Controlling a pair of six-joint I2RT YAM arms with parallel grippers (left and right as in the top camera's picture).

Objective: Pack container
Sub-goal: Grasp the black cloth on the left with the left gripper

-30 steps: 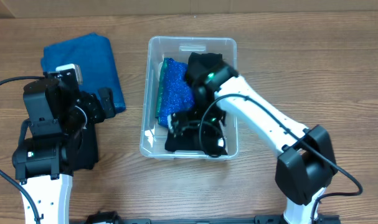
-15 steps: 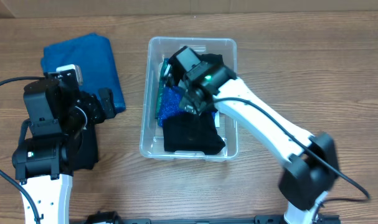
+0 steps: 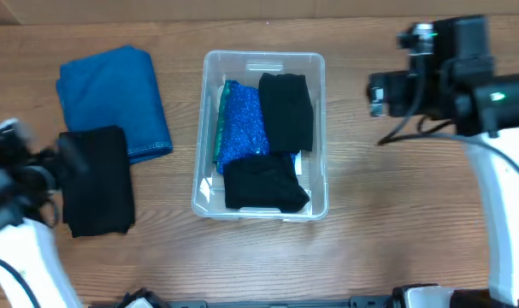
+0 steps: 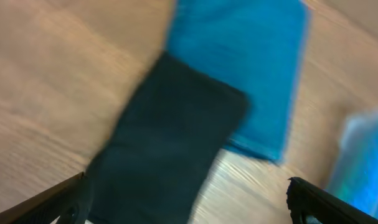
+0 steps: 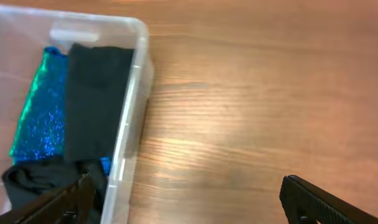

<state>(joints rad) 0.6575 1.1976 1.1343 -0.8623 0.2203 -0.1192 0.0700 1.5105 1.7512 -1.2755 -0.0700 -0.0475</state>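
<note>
Next, my left gripper closes on the middle of the folded black cloth's long side [image 3: 79, 176] [image 4: 142, 132], the one that faces away from the clear container.
The clear container [image 3: 321, 128] stands mid-table. Inside lie a sparkly blue cloth [image 3: 242, 124], a folded black cloth [image 3: 286, 109] beside it and another black cloth [image 3: 263, 184] at the near end. My right gripper [image 5: 185, 180] is open and empty over bare wood just right of the container wall [image 5: 134, 93]; overhead it hangs at the upper right [image 3: 386, 91]. My left gripper [image 4: 185, 182] is open too, above the near edge of a folded black cloth [image 4: 167, 143] on the table. That view is blurred.
A folded blue cloth [image 3: 114, 96] lies at the far left, partly under the black cloth [image 3: 97, 180] on the table. The left arm [image 3: 11, 184] sits at the left edge. Bare wood stretches right of the container.
My right gripper opened, left a black cloth in the container and pulled out to the upper right. The left arm drew back leftward, uncovering the black cloth on the table.
</note>
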